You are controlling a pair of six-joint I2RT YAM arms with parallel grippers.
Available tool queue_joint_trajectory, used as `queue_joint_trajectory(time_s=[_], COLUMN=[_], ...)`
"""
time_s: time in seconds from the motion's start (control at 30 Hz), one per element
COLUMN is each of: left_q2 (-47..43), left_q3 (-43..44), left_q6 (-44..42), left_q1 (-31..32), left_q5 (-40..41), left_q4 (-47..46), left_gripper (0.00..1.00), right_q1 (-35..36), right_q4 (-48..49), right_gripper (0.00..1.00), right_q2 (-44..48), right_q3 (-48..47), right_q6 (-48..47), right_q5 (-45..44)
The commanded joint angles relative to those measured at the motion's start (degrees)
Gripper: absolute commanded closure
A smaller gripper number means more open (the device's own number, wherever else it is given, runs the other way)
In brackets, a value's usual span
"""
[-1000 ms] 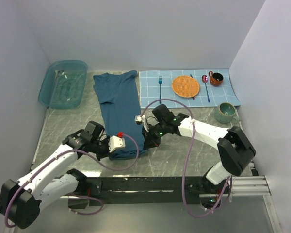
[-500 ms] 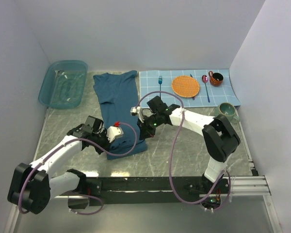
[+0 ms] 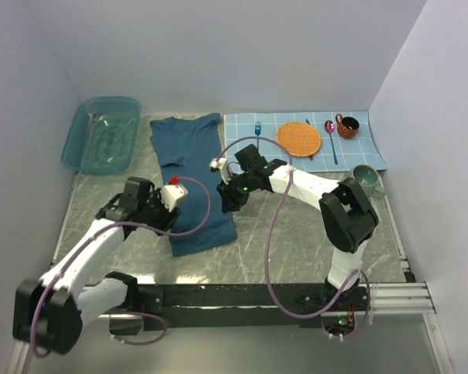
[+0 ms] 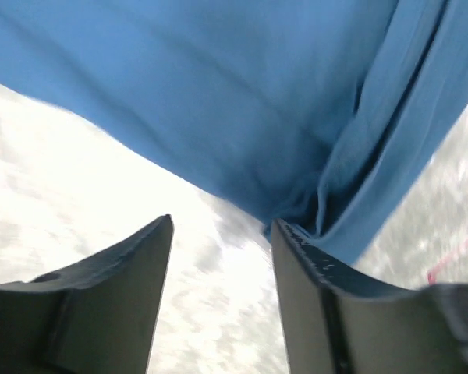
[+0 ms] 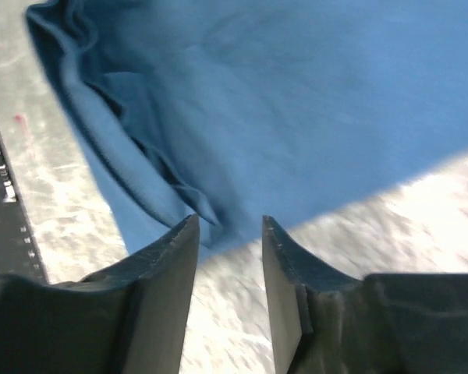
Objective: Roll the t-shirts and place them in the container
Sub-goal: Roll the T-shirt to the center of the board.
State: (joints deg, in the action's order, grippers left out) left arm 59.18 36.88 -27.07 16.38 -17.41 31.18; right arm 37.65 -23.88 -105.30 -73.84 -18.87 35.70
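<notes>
Next, my right gripper will press on the fold's end (image 5: 211,229) with closed fingers while my left gripper moves in to work the middle of the fold, because that middle lies loose and uneven.
The dark teal t-shirt (image 3: 191,175) lies flat on the marble table, collar at the far end and the near end in loose folds. My left gripper (image 3: 175,210) is at its left edge. In the left wrist view that gripper (image 4: 222,222) is open over bare table, its right finger touching a fold of the t-shirt (image 4: 242,101). My right gripper (image 3: 228,201) is at the shirt's right edge. In the right wrist view it (image 5: 228,220) is open too, with the layered edge of the t-shirt (image 5: 281,109) just past its tips. Neither holds cloth.
A see-through teal tub (image 3: 101,134) stands at the far left. At the far right, a light blue placemat (image 3: 242,152) carries a fork (image 3: 258,128), an orange plate (image 3: 299,138), a spoon (image 3: 330,128) and a brown mug (image 3: 347,125). A green cup (image 3: 365,180) sits nearer. White walls enclose three sides.
Both grippers were shut at the shirt's near end. They have moved away from the bases along its two edges and opened, letting the cloth go.
</notes>
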Motion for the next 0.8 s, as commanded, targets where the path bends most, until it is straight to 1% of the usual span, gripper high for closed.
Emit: queue_joint_trajectory(time_s=[0.0,0.07,0.13,0.17,0.2,0.23,0.27,0.3,0.33,0.37,0.4,0.43,0.47,0.5,0.53,0.57,0.6,0.63,0.67,0.7,0.73,0.77], left_q2=[-10.6,-12.5,-12.9,-12.2,-9.9,-8.7,-7.6,-4.2,-1.5,1.8,9.7,13.6,17.1,22.2,23.4,23.7,23.4,23.1,22.7,23.1,24.1,25.5], left_q3=[4.0,3.1,3.4,3.9,4.7,6.1,6.6,7.2,10.2,12.2,17.9,20.7,22.8,25.0,26.2,26.5,26.7,26.6,26.1,26.5,27.2,28.0], left_q6=[1.4,-0.6,-2.4,-3.4,-4.8,-8.1,-7.7,-5.9,-3.8,-3.1,-3.3,-3.0,-1.4,-0.2,-1.3,1.8,4.3,5.9,8.9,14.9,16.2,17.0], left_q1=[-0.2,-0.2,-0.2,-0.1,-0.1,0.1,0.2,0.1,0.1,-0.2,-1.0,-1.9,-3.3,-6.2,-6.6,-6.7,-7.1,-7.1,-7.2,-7.2,-7.2,-7.6], left_q5=[-2.4,-7.2,-10.7,-16.0,-18.3,-20.2,-20.2,-20.0,-20.0,-22.6,-24.5,-27.0,-30.3,-37.2,-39.3,-39.7,-41.2,-41.0,-41.0,-39.9,-40.1,-39.5], left_q4=[-4.6,-3.0,0.3,5.1,7.7,10.0,10.5,9.9,10.7,12.8,19.5,23.1,25.5,29.9,30.9,29.5,28.9,27.0,24.4,23.4,24.4,25.8], left_gripper=[0.36,0.36,0.39,0.43,0.51,0.56,0.57,0.6,0.64,0.67,0.74,0.77,0.81,0.85,0.9,0.94,0.95,0.96,0.97,0.97,0.97,0.94], right_q1=[-2.6,-2.6,-2.6,-2.6,-2.5,-2.3,-2.1,-1.8,-1.0,-0.7,-0.1,0.1,0.7,0.8,0.9,1.3,1.3,1.3,1.4,1.5,1.5,1.6], right_q4=[1.6,0.1,-0.6,-0.7,-1.3,-1.9,-1.7,-1.7,-2.0,-2.7,-3.0,-3.5,-3.4,-2.9,-2.3,-2.2,-2.1,-2.2,-2.4,-2.3,-1.9,-1.5], right_gripper=[0.52,0.51,0.51,0.51,0.52,0.52,0.52,0.53,0.55,0.61,0.62,0.64,0.7,0.72,0.76,0.78,0.8,0.82,0.82,0.83,0.83,0.83], right_q2=[9.9,12.3,14.6,14.9,14.7,14.3,13.9,12.7,11.8,10.9,8.8,7.9,7.0,5.9,5.5,5.3,5.0,5.2,5.2,5.1,4.8,4.4], right_q3=[1.7,4.7,6.2,7.2,7.1,6.6,6.5,6.3,5.6,4.9,4.4,3.5,3.2,3.3,3.6,3.8,3.8,4.1,4.4,4.7,5.2,5.5], right_q6=[0.3,-1.9,-3.9,-4.4,-5.1,-5.1,-5.0,-5.2,-5.3,-5.4,-4.9,-4.5,-4.0,-3.0,-2.9,-2.7,-2.3,-2.0,-2.1,-2.1,-2.3,-2.0], right_q5=[-3.9,-3.5,-2.4,-1.5,0.1,1.1,2.1,3.0,5.6,6.9,8.4,11.0,12.4,13.2,15.2,15.9,16.5,17.5,18.9,19.4,19.8,20.7])
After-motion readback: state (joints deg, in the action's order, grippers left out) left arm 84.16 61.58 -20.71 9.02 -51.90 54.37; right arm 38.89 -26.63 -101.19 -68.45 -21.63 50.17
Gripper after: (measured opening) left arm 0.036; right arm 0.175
